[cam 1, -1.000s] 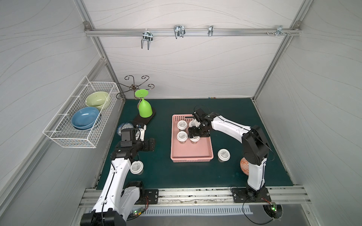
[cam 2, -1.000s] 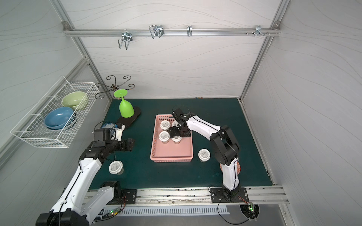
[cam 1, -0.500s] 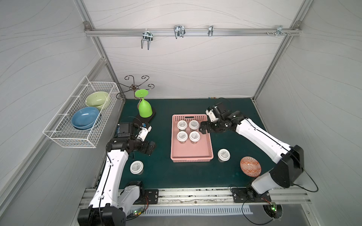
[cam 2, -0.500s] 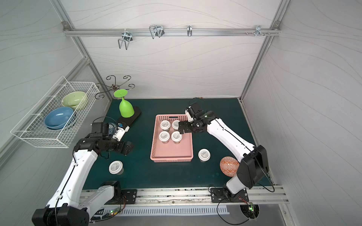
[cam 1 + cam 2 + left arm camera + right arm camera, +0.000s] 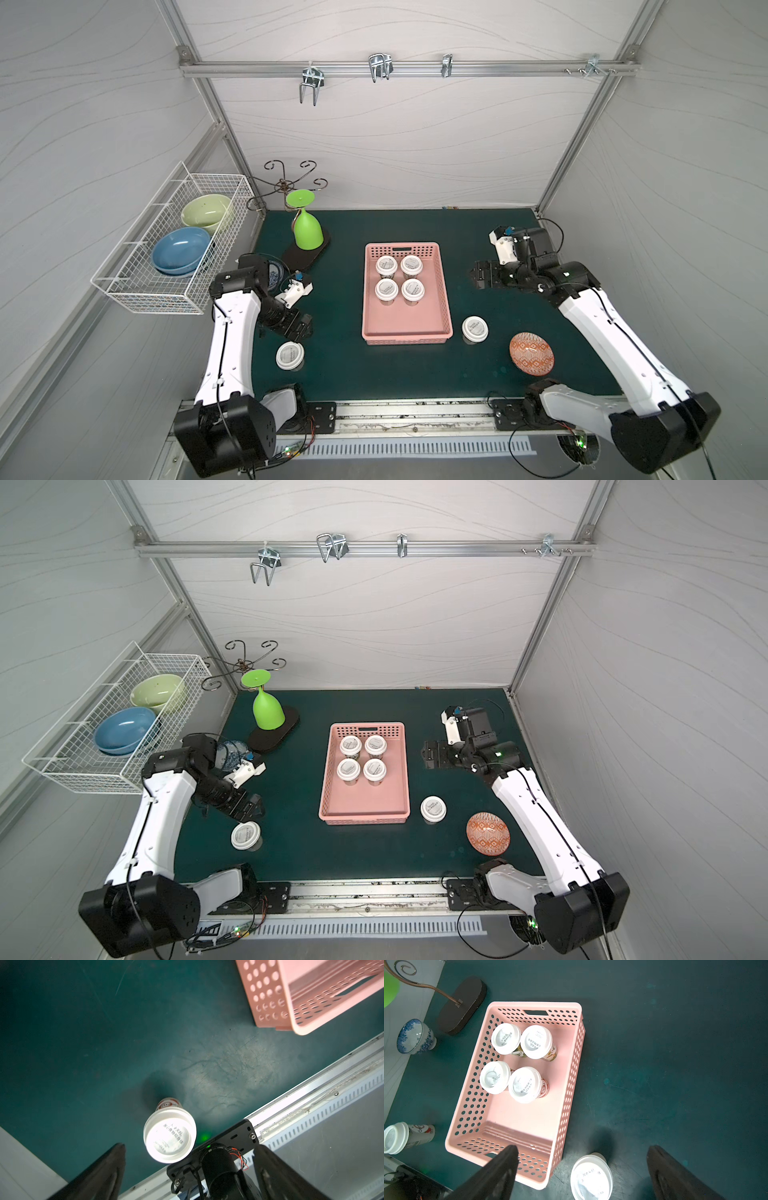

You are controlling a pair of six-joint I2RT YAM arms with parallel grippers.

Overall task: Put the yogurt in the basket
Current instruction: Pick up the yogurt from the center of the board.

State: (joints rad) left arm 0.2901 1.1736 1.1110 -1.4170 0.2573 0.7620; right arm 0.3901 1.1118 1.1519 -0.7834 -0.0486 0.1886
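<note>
My left gripper is to close next on the yogurt cup's sides (image 5: 296,368) (image 5: 168,1104), just below its white lid, and take the cup that is nearest to this gripper.
The pink basket (image 5: 405,320) (image 5: 363,800) stands mid-mat with several white-lidded yogurt cups (image 5: 399,277) upright in its far half. One yogurt cup (image 5: 289,356) (image 5: 245,836) stands on the mat at front left. My left gripper (image 5: 301,327) hangs open just behind it, and in the left wrist view the cup (image 5: 169,1139) lies ahead of the open gripper (image 5: 190,1147). Another yogurt cup (image 5: 474,329) (image 5: 591,1178) stands by the basket's front right corner. My right gripper (image 5: 478,278) (image 5: 582,1149) is open and empty, to the right of the basket (image 5: 571,1084).
An orange patterned dish (image 5: 531,352) lies front right. An upturned green goblet (image 5: 307,230) on a black stand base and a blue-white cup (image 5: 415,1036) sit back left. A white wire basket (image 5: 124,286) with two bowls hangs on the left wall. The metal rail (image 5: 311,1105) borders the front.
My right gripper has pulled out of the basket and moved off to the right, leaving the cups standing there. My left gripper has swung toward the front-left cup.
</note>
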